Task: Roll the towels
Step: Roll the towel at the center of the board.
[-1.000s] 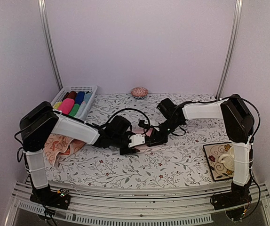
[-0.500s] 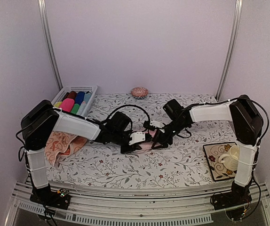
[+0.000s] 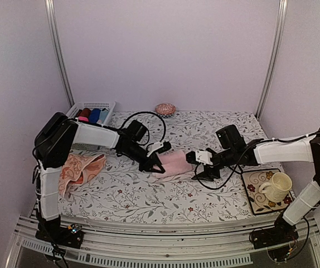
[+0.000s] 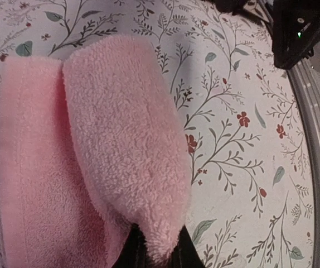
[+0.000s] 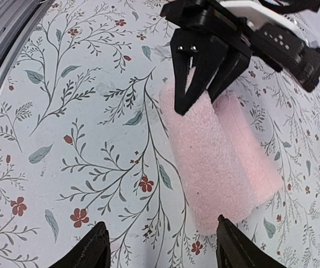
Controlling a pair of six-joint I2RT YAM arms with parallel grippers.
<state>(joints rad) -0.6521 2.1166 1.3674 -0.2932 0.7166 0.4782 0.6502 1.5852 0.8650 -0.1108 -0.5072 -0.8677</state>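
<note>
The light pink towel's loose end is outside my right gripper's open fingers, so I need to move that gripper in and pinch the towel's upper fold (image 5: 207, 167) before rolling.
A light pink towel (image 3: 174, 163) lies folded lengthwise in the middle of the table; it also shows in the left wrist view (image 4: 110, 151) and the right wrist view (image 5: 221, 162). My left gripper (image 3: 155, 162) is shut on the towel's left end, its fingertips (image 4: 132, 251) pinching the upper fold. My right gripper (image 3: 198, 165) is open just off the towel's right end, with nothing between its fingers (image 5: 96, 248). The peach-orange patterned towel (image 3: 79, 170) lies crumpled at the left, by the left arm.
A white basket (image 3: 105, 105) of small rolled cloths stands at the back left. A patterned tray (image 3: 253, 187) with a cream cup (image 3: 277, 186) is at the front right. A small round patterned object (image 3: 165, 108) sits at the back edge.
My left gripper has shut on the pink towel's end. My right gripper opened, let go and drew back to the right, leaving the towel uncovered.
</note>
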